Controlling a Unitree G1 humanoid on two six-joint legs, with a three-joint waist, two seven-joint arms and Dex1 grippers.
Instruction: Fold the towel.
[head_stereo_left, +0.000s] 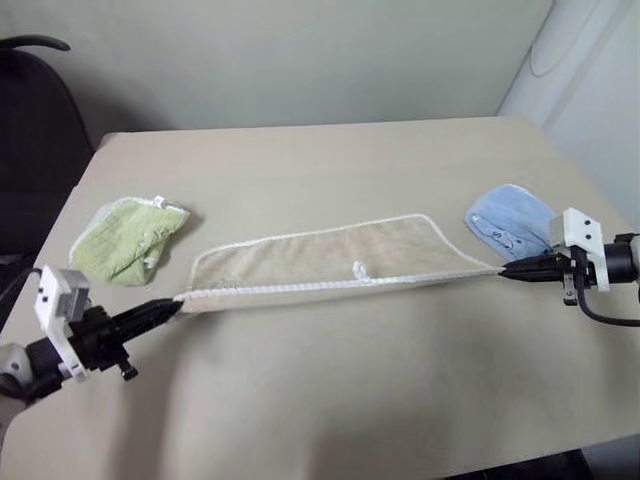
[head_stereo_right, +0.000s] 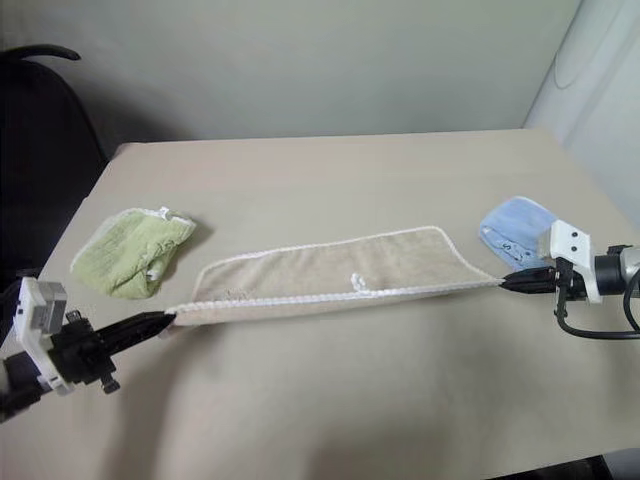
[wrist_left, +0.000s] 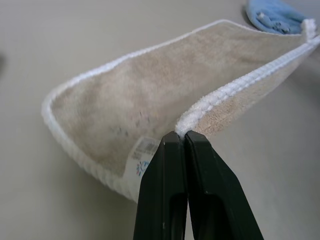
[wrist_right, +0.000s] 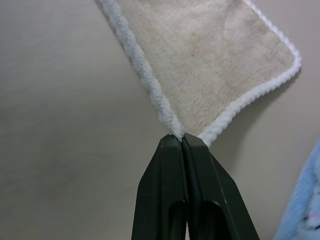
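I should use my right gripper to let go of its beige towel corner, now lifted and pulled taut, on the towel's far corner (head_stereo_left: 435, 219) (wrist_right: 294, 61) nearest the light blue cloth.
The beige towel (head_stereo_left: 320, 258) with white corded edging stretches across the middle of the table, doubled lengthwise, its near edge lifted and pulled taut. My left gripper (head_stereo_left: 172, 309) is shut on the towel's left corner (wrist_left: 187, 120). My right gripper (head_stereo_left: 505, 269) is shut on the right corner (wrist_right: 177, 131). A small white loop (head_stereo_left: 359, 270) hangs at the middle of the near edge. A label (wrist_left: 142, 155) and faint dark marks show on the inner face in the left wrist view.
A light green fluffy cloth (head_stereo_left: 128, 240) lies at the table's left, a light blue cloth (head_stereo_left: 512, 222) at the right, just behind my right gripper. A dark chair (head_stereo_left: 30, 140) stands off the table's (head_stereo_left: 330, 400) left side. A wall runs behind.
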